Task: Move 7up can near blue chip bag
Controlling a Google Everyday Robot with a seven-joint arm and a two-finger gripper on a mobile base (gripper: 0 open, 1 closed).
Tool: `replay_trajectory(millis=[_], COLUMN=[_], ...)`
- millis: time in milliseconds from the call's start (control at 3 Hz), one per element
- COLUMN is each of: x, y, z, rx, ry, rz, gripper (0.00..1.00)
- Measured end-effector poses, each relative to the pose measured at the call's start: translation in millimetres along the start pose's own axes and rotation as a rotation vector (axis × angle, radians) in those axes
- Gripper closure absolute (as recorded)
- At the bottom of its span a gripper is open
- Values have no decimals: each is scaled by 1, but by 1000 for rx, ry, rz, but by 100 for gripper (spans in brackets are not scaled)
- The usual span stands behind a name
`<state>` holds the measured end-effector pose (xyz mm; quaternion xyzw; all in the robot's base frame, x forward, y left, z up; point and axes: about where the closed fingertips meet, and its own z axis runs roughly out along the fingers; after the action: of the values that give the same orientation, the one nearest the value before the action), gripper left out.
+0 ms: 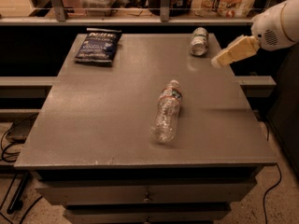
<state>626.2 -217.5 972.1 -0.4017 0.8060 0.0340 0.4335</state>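
My gripper closes next on the near half [198, 46] of the 7up can's body, leaving its far end sticking out.
The 7up can [199, 41], silvery-white with green markings, lies on its side at the far right of the grey table [107, 111]. The blue chip bag [98, 46] lies flat at the table's far left corner, well apart from the can. My gripper [217, 62] is a cream-coloured tip on the white arm [275, 24] that enters from the right. It hangs above the table's right edge, just right of and a little nearer than the can, not touching it.
A clear plastic water bottle [167, 112] lies on its side in the middle of the table. A railed counter [159, 6] with containers and bags runs behind the table. Cables [9, 143] lie on the floor at the left.
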Motion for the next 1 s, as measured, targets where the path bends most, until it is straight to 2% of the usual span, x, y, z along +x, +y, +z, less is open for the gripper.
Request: replay_trajectory(millis=[333,667,1000], x=[-1,-6,-8], y=[-1,0,-7], z=[11,43,69], rx=[6,3,34], ry=[-1,-47,-79], rz=[27,94,150], gripper=[0,0,0])
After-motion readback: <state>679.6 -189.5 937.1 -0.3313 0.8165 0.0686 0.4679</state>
